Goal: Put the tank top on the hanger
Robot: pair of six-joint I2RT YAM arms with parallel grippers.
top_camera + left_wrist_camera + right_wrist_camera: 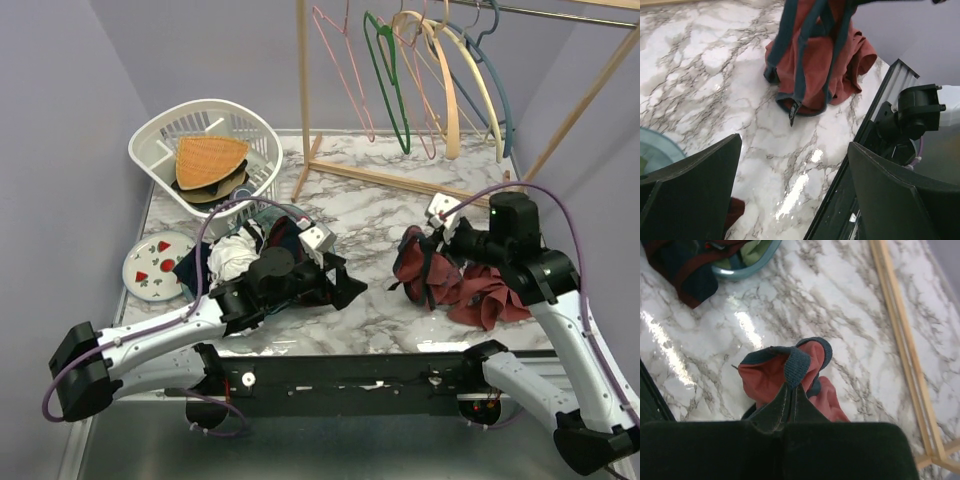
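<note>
My left gripper grips the loose shoulder strap (403, 280) (786, 99) of the maroon tank top next near the top's tag, opposite where my right gripper holds.
The maroon tank top (470, 290) with navy trim lies bunched on the marble table at the right. My right gripper (436, 246) is shut on a fold of its navy trim, and part of the cloth hangs up off the table. In the right wrist view the closed fingertips (793, 386) pinch the ribbed navy edge of the tank top (765, 375). My left gripper (345, 283) hovers wide open over the table's middle, holding nothing. The left wrist view shows the tank top (815, 65) ahead of my open left gripper (795, 150). The slate-blue hanger (497, 85) hangs on the rack at the back right.
A wooden rack (303, 90) at the back carries pink (340, 60), green (385, 80) and cream (450, 100) hangers. A white basket (150, 150) holding woven hats stands at the back left. A strawberry-patterned plate (158, 265) and a clothes pile (235, 255) lie at the left.
</note>
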